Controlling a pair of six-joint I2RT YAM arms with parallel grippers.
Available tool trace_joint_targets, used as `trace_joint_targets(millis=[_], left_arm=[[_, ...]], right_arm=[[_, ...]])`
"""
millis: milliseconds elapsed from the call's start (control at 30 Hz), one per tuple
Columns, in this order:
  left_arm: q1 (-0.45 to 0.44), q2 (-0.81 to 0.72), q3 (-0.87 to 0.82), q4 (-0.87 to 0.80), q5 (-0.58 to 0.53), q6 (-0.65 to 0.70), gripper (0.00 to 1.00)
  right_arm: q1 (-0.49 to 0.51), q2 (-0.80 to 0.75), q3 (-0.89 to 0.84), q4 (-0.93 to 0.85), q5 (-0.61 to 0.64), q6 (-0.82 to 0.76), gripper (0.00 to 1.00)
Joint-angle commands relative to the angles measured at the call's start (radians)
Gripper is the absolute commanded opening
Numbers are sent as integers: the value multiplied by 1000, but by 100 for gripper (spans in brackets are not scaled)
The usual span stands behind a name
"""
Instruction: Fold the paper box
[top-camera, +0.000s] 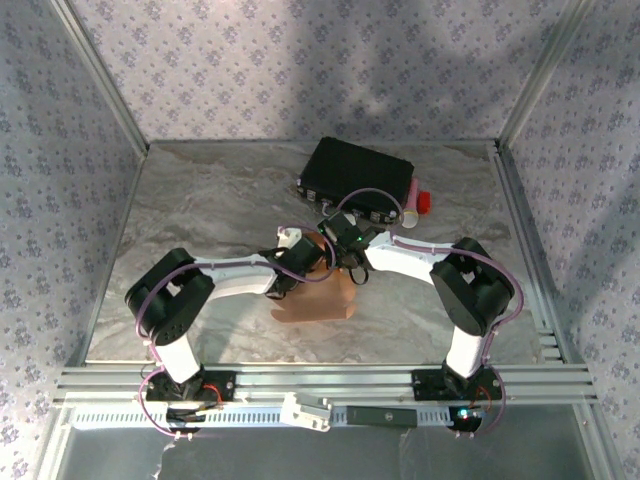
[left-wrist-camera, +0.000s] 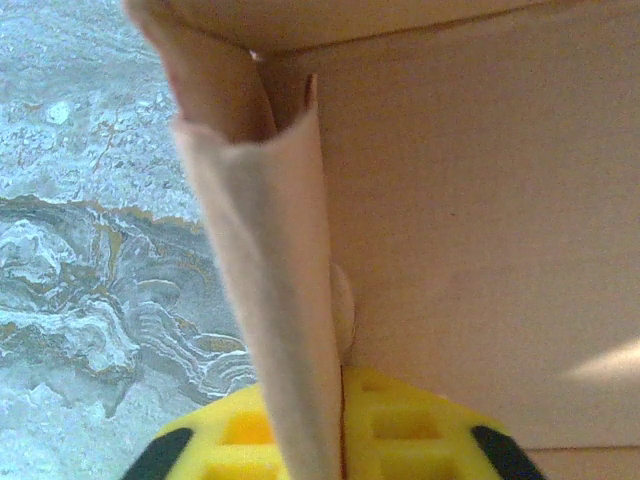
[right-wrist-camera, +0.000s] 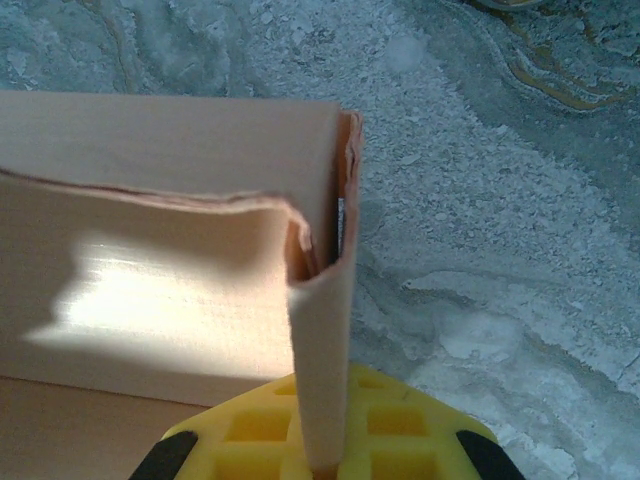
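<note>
The doubled side gapes at its far end, ahead of my left gripper's fingertips, so next my left gripper opens and pinches the wall nearer that end (left-wrist-camera: 265, 205).
The salmon-pink paper box (top-camera: 315, 302) lies partly folded at the middle of the table, with both arms meeting over its far edge. My left gripper (top-camera: 312, 262) is shut on a doubled-over side wall of the paper box (left-wrist-camera: 270, 260), which rises between the yellow jaws (left-wrist-camera: 335, 410); a broad panel (left-wrist-camera: 470, 220) fills the space to its right. My right gripper (top-camera: 340, 258) is shut on another folded wall (right-wrist-camera: 322, 330) at a corner of the box, with the wall standing upright between its yellow jaws (right-wrist-camera: 322, 425). A panel (right-wrist-camera: 150, 300) stretches left of that corner.
A black hard case (top-camera: 358, 180) lies just behind the grippers, with a pink tube (top-camera: 409, 206) with a whitish end and a red object (top-camera: 425, 202) at its right end. Marbled table (top-camera: 200, 200) spreads left and right of the box. Aluminium rails frame the table.
</note>
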Motion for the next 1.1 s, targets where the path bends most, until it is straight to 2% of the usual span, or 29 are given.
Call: trace_joint_targets(millis=[0,167,633,867,1000,1067], left_arm=[[-17,-14,17,-41,-2,35,26],[-11,-90,16,-27,47,67,39],[103,-162,15,22,247,138,43],[113,-141,42,0,207,148,40],[112,-116,46,1,192,158,29],[109,-101,45,3,186,157,27]], right_arm=[[17,17,17,-38,-20,-7,0],[17,20,17,-39,-18,-6,0],[17,24,25,-45,-23,-6,0],[17,33,41,-60,-23,-4,0],[13,32,46,-67,-26,-3,0],[12,31,50,-70,-26,-3,0]])
